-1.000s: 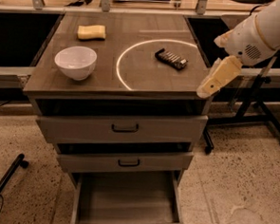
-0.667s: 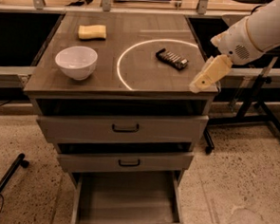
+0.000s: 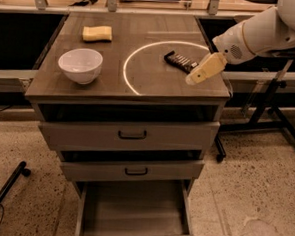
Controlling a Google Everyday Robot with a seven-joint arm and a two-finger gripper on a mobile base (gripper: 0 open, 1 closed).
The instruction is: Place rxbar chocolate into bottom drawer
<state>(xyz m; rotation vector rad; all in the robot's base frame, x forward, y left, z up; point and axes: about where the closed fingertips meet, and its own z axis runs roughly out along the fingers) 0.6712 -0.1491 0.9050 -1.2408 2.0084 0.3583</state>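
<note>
My gripper is going to close on the middle of the rxbar chocolate (image 3: 180, 63), which is lying inside the white circle on top of the cabinet.
The rxbar chocolate (image 3: 180, 61), a dark flat bar with pale lettering, lies on the cabinet top inside a white painted circle (image 3: 141, 49), at its right side. My gripper (image 3: 199, 75) hangs from the white arm at the upper right, just right of and in front of the bar, above the cabinet top's right part. It holds nothing. The bottom drawer (image 3: 136, 212) is pulled out and empty, a plain grey-brown box below the two handled drawers.
A white bowl (image 3: 80, 65) and a yellow sponge (image 3: 97, 33) sit on the left of the cabinet top (image 3: 54, 84). Two upper drawers with black handles (image 3: 132, 135) are slightly open. A black stand leg (image 3: 273, 115) is on the floor to the right.
My gripper has moved left, from off the cabinet's right edge to over the top, closer to the bar. The bar, bowl, sponge and drawers have not moved.
</note>
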